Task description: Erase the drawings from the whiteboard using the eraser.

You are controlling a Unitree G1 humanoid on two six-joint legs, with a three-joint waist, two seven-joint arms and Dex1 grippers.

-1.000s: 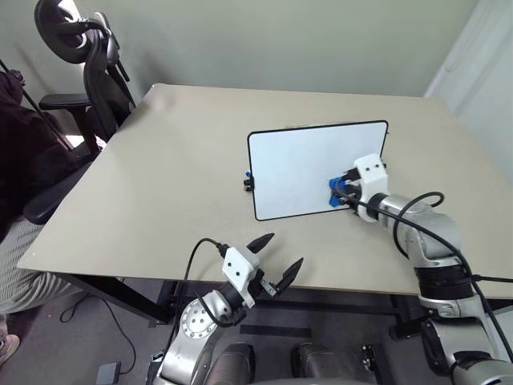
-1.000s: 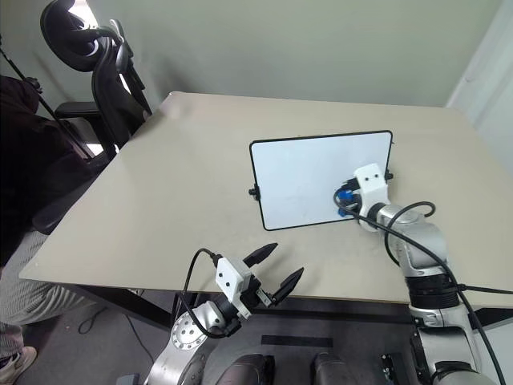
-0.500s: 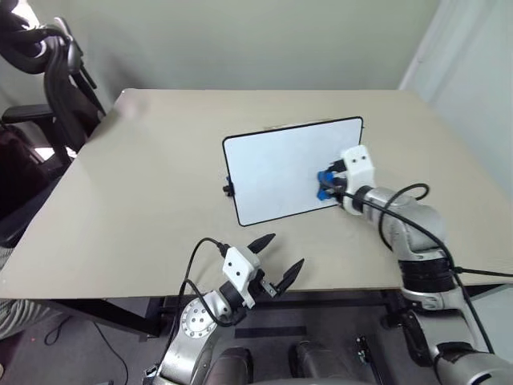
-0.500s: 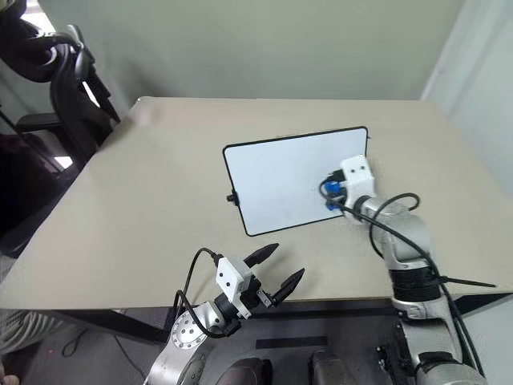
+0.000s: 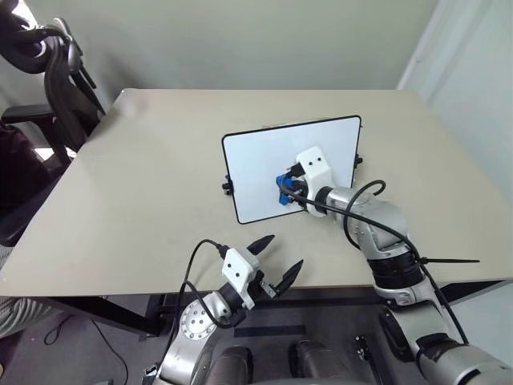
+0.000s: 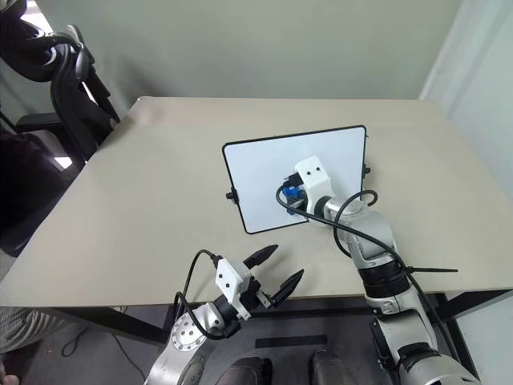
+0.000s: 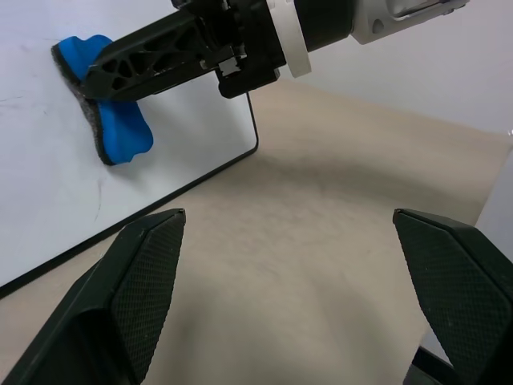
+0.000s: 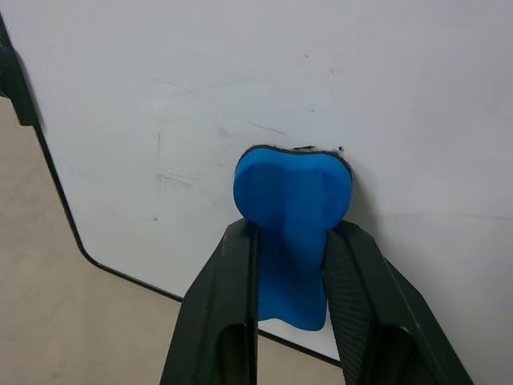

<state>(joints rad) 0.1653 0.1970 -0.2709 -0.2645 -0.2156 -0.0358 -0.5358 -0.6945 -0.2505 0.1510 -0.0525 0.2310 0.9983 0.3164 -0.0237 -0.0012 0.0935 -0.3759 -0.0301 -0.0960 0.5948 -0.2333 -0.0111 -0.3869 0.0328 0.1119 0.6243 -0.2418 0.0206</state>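
Note:
My right gripper has the blue eraser. It will let go of it on the table [image 5: 382,225] beside the whiteboard's near corner, toward the white wall.
The whiteboard [image 5: 260,152] stands upright in the middle of the table, white with a thin black frame. My right gripper [image 5: 285,191] is shut on the blue eraser [image 5: 283,188] and presses it against the lower middle of the board. In the right wrist view the eraser [image 8: 292,196] sits pinched between both black fingers [image 8: 232,281], flat on the white surface. Faint grey streaks mark the board near it; the drawings are hidden or out of view. My left gripper [image 5: 282,251] hangs open and empty near the table's front edge.
The beige table [image 5: 144,184] spreads wide around the board, with its front edge just ahead of my left gripper. A black office chair [image 5: 56,72] stands at the back left corner. A white wall panel rises at the right.
My right gripper has slid the eraser leftward across the board, from near its right edge to the lower middle. The camera view shifted early on. The left gripper stayed put.

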